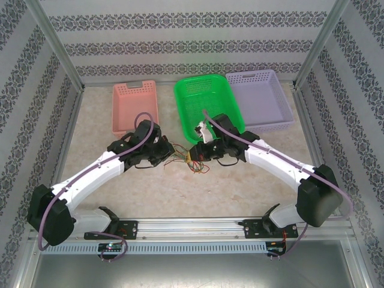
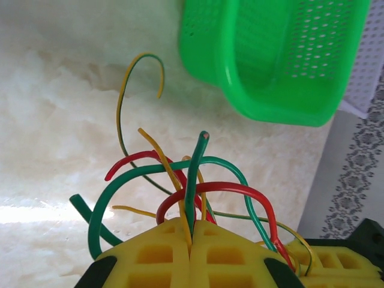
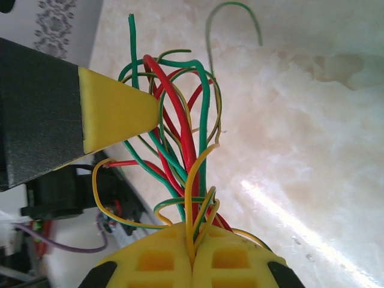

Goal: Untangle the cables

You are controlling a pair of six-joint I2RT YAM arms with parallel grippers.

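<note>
Next, my right gripper grips the red cables (image 3: 188,144) and leaves the yellow loop for my left gripper, because my right gripper holds the yellow strands of cable that loop around the red cables.
The cables (image 1: 193,163) form a small tangle of thin red, green and yellow wires held above the table between my two grippers. My left gripper (image 1: 168,150) meets the bundle from the left. In the left wrist view its yellow jaws (image 2: 191,233) are shut on a green cable (image 2: 193,180) and a yellow one, with red and green loops arching above. My right gripper (image 1: 198,153) comes in from the right. Its jaws (image 3: 193,245) are shut on yellow and yellow-green strands of the cables (image 3: 180,132). The left gripper's yellow fingertip (image 3: 117,111) presses into the bundle just beyond.
Three baskets stand in a row at the back: pink (image 1: 135,105), green (image 1: 207,99) and purple (image 1: 259,96). The green basket (image 2: 270,54) lies close behind the tangle. Patterned walls enclose the table on three sides.
</note>
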